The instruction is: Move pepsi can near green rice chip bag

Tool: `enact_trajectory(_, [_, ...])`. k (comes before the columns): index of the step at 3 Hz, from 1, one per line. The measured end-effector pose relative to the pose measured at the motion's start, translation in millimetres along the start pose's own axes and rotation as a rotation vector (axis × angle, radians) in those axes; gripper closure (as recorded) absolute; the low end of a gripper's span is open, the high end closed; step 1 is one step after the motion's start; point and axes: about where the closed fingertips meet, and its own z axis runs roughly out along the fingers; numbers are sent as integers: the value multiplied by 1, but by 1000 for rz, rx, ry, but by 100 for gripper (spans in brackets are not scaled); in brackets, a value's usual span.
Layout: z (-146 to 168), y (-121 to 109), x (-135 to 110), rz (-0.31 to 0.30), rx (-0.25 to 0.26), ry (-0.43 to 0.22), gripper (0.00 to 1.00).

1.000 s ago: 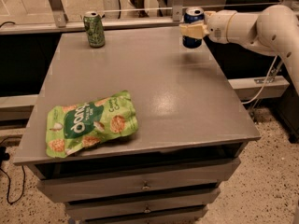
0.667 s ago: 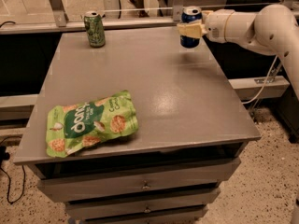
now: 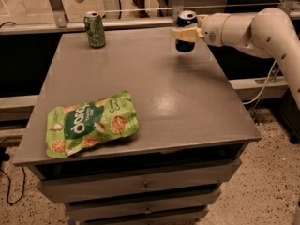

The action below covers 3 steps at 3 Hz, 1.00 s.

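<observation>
The robot's gripper will release the pepsi can on the grey tabletop (image 3: 148,104), next to the inner end of the green rice chip bag.
The pepsi can (image 3: 186,20), dark blue with a silver top, is upright and held off the grey tabletop (image 3: 154,88) near its far right corner. My gripper (image 3: 185,33) reaches in from the right on a white arm and is shut on the can's middle. The green rice chip bag (image 3: 91,123) lies flat near the front left of the table, far from the can.
A green can (image 3: 95,29) stands upright at the far left of the tabletop. The table is a grey cabinet with drawers (image 3: 145,186) below. A rail and glass partition run behind the far edge. A cable hangs at the right.
The gripper has lifted the pepsi can slightly off the table and moved it a little left. The bag and the green can have not moved.
</observation>
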Motion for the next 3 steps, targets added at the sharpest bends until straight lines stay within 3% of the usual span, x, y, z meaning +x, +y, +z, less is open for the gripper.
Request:
enact_trajectory(1, [-12, 38, -21, 11, -54, -49, 100])
enact_trajectory(2, [-21, 108, -26, 58, -163, -71, 100])
enact_trajectory(3, [-31, 163, -16, 111, -226, -61, 100])
